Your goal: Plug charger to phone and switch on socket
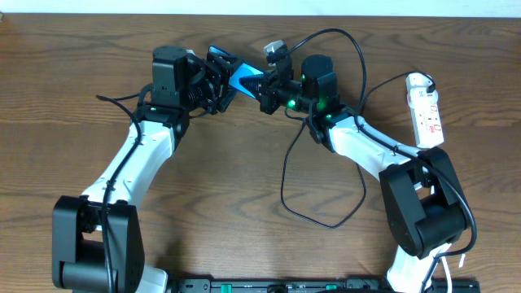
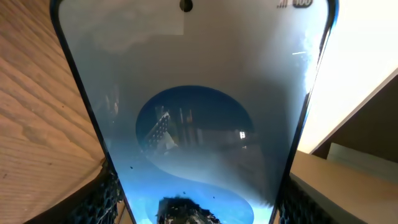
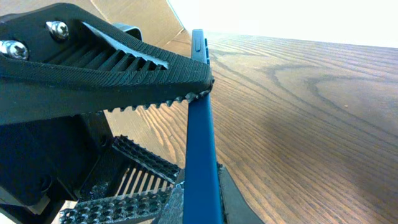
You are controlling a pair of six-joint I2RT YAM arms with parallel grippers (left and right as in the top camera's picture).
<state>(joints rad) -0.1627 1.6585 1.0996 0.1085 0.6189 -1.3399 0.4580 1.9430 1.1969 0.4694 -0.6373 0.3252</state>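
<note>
My left gripper spans the phone's full width. It should open, let my right gripper turn the phone edge-on, then take the phone across its thickness (image 3: 201,140).
The phone (image 1: 242,79) has a bright blue screen and is held up off the table between both grippers. My left gripper (image 1: 220,81) is shut on it. In the left wrist view the phone (image 2: 193,93) fills the frame between the two black fingers (image 2: 199,208). My right gripper (image 1: 267,88) is closed on the phone's other end. The right wrist view shows the phone (image 3: 200,112) edge-on between the fingers (image 3: 202,202). The charger cable (image 1: 326,221) loops loose on the table; its plug tip is hidden. The white socket (image 1: 426,110) lies at the far right.
The thin black cable runs from the socket end left and under the right arm (image 1: 358,138). The left arm (image 1: 138,155) stretches across the left of the table. The wooden table top (image 3: 323,124) shows to the right of the phone.
</note>
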